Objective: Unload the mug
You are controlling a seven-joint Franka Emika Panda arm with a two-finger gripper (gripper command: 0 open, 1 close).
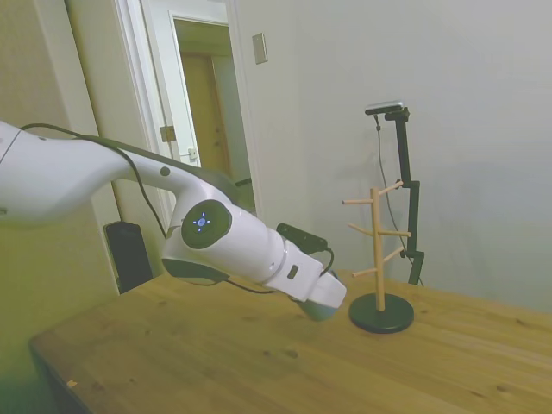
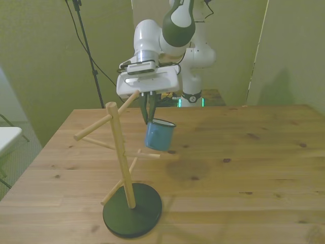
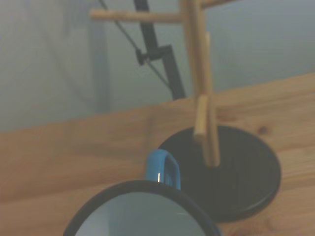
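Observation:
My gripper will release the mug on the bare table (image 1: 241,365) next to the dark knots, well away from the mug tree. The mug now hangs just off the tree's pegs.
The mug (image 2: 159,135) is small and blue, with a white inside and a dark rim. It hangs tilted in the air above the table. My gripper (image 2: 148,118) is shut on its rim from above. The mug is just off the pegs of the wooden mug tree (image 2: 120,152), on the front view's right of its post. In the wrist view the mug's rim (image 3: 129,191) and blue handle (image 3: 165,167) fill the near edge, with the tree's black base (image 3: 246,172) beyond. The side view hides the mug behind my hand (image 1: 315,293).
The mug tree (image 1: 379,250) has several bare pegs and stands on a round black base (image 2: 133,209) near the table's corner. The wooden table (image 2: 244,152) stretches wide to the front view's right. A doorway (image 1: 203,95) is behind the arm in the side view.

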